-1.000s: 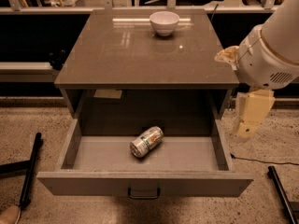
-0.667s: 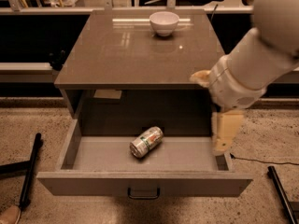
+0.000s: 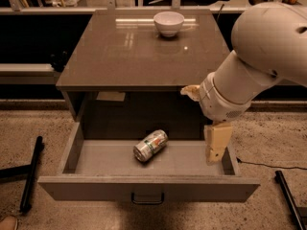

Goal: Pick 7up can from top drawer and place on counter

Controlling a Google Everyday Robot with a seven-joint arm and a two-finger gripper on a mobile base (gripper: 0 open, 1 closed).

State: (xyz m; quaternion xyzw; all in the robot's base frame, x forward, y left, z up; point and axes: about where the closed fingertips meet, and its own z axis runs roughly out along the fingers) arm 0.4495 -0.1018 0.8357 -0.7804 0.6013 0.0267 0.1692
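Observation:
My gripper will grip the 7up can's back half (image 3: 156, 139), so that the shiny end pointing toward the front of the drawer is left sticking out.
The 7up can (image 3: 150, 145) lies on its side in the middle of the open top drawer (image 3: 148, 188), its shiny end facing the front left. The drawer is pulled out below the counter (image 3: 139, 51), with a small dark handle on its front panel. My gripper (image 3: 216, 146) hangs from the big white arm (image 3: 259, 56) over the right end of the drawer, to the right of the can and a little above the drawer floor. It holds nothing.
A white bowl (image 3: 169, 23) stands at the back middle of the counter. A dark bar (image 3: 31, 174) lies on the speckled floor at the left, another dark bar (image 3: 288, 195) and a cable at the right. A paper label (image 3: 111, 96) sticks inside the cabinet.
The arm has swung left and down, bringing the gripper from outside the drawer's right side to above its right end. The can has not moved.

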